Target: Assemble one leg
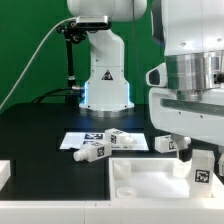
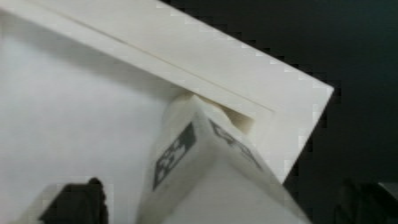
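The leg's tagged sides sit crooked to my fingers, so next I grip the leg squarely by its flat sides [image 2: 173, 158] before turning it in the corner.
My gripper [image 1: 198, 158] is open around a white leg [image 1: 203, 172] with a black-and-white tag. The leg stands upright at the corner of the large white panel [image 1: 145, 185] at the exterior view's right. In the wrist view the leg [image 2: 214, 165] is in the space between my dark fingers [image 2: 71, 205]. Its far end meets the corner of the panel [image 2: 89, 100]. I cannot tell whether the end sits in a socket. Three more legs lie on the black table behind the panel: one [image 1: 92, 152], one [image 1: 126, 141] and one [image 1: 165, 144].
The marker board [image 1: 80, 138] lies flat on the table under the loose legs. The robot's white base [image 1: 105, 85] stands at the back, with a black stand and cable [image 1: 70, 60] beside it. A white block [image 1: 4, 172] sits at the exterior view's left edge.
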